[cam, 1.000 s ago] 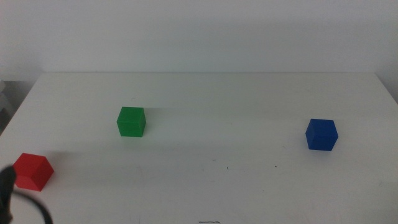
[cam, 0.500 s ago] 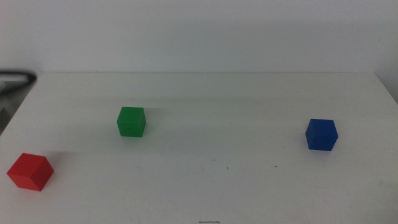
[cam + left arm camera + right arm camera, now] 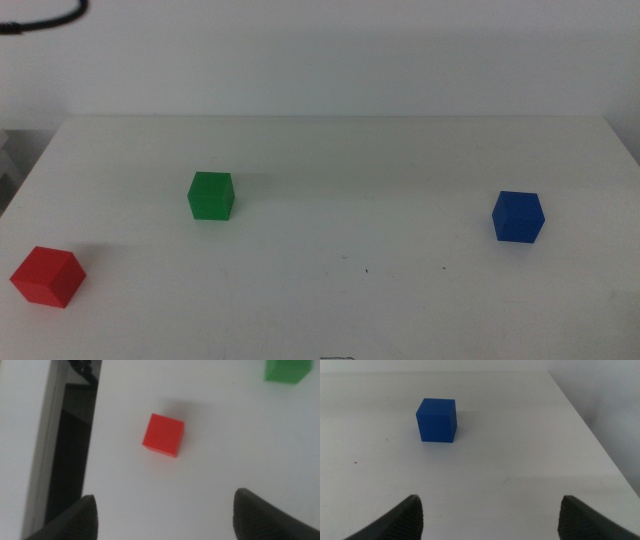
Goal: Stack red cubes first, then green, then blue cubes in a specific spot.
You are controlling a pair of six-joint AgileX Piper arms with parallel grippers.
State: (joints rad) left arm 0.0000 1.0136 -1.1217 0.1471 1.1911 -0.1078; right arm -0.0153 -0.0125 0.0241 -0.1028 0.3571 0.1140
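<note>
The robot's left gripper should close on the opposite sides (image 3: 49, 277) (image 3: 164, 435) of the red cube, since red goes first in the stack.
Three cubes rest apart on the white table. The red cube (image 3: 47, 275) is at the front left, the green cube (image 3: 211, 195) further back, and the blue cube (image 3: 518, 216) at the right. My left gripper (image 3: 166, 504) is open above the table, with the red cube (image 3: 164, 435) ahead of its jaws and the green cube (image 3: 286, 370) beyond. My right gripper (image 3: 491, 507) is also open, low over the table, with the blue cube (image 3: 436, 420) ahead of it. Neither gripper shows in the middle view. Nothing marks the specific spot.
A dark cable (image 3: 45, 20) curves across the upper left corner of the middle view. The table's left edge (image 3: 92, 435) runs close to the red cube, with a dark gap beside it. The table's right edge (image 3: 585, 425) lies right of the blue cube.
The dark part of the left arm beside the red cube has left the lower left of the middle view. A cable now shows at the upper left. The cubes have not moved.
</note>
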